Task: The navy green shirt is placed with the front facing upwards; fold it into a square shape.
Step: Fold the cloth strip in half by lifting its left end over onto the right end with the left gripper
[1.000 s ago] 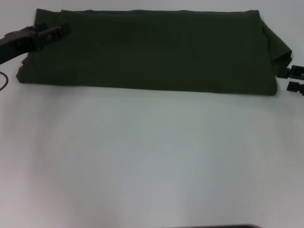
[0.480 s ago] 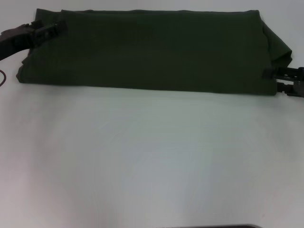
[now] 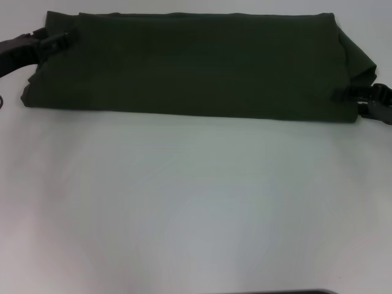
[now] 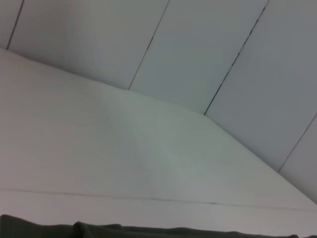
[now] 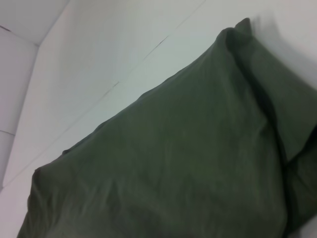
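My left fingers will close on the near corner (image 3: 33, 100) of the navy green shirt, opposite my right gripper's end.
The navy green shirt (image 3: 190, 64) lies folded into a long flat band across the far side of the white table (image 3: 196, 202); no print shows. My left gripper (image 3: 61, 38) rests at the band's far left corner, over the cloth. At the near right corner is my right gripper (image 3: 358, 103), open, with one finger (image 3: 343, 95) lying on top of the cloth and the other tucked under it. The right wrist view shows the shirt (image 5: 173, 163) close up with its side folds. A thin strip of the shirt (image 4: 99, 231) shows in the left wrist view.
Bare white tabletop stretches between the shirt and the near edge. A panelled white wall (image 4: 208, 49) stands behind the table. A dark edge (image 3: 275, 292) shows at the bottom of the head view.
My right gripper has slid left onto the shirt's right end, one finger now over the cloth. My left gripper has drawn back slightly to the left. The shirt has not moved.
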Controlling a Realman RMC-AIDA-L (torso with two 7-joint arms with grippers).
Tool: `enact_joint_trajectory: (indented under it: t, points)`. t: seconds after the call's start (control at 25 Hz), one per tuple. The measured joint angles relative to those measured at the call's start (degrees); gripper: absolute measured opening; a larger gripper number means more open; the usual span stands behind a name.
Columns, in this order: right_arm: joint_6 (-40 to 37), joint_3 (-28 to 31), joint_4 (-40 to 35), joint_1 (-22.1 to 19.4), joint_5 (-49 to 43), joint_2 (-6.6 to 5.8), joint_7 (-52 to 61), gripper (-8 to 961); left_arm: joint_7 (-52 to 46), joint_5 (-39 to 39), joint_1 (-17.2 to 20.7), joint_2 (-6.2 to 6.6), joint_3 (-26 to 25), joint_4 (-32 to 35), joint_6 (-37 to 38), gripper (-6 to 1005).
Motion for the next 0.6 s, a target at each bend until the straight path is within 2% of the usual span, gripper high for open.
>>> enact_joint_trajectory:
  t: [0.2,0.4,0.52,0.6]
  points:
    - [1.5,-1.34,0.72,0.9,-0.08,0.2,0.01,636,0.0,0.95,-0.19,-0.09,0.0,-0.07,-0.44,937]
    - [1.54,-1.4,0.75,0.98,0.16,0.24,0.02,389,0.08,1.11,-0.04,-0.09,0.0,-0.08,-0.88,938]
    - [1.5,-1.35,0.76,0.94,0.19,0.23,0.01,151,0.09,1.18,0.14,-0.09,-0.06,-0.07,-1.01,938]
    - [1.24,-1.07,0.66,0.83,0.28,0.22,-0.11,96,0.08,1.27,0.25,-0.08,-0.05,-0.02,-1.02,938]
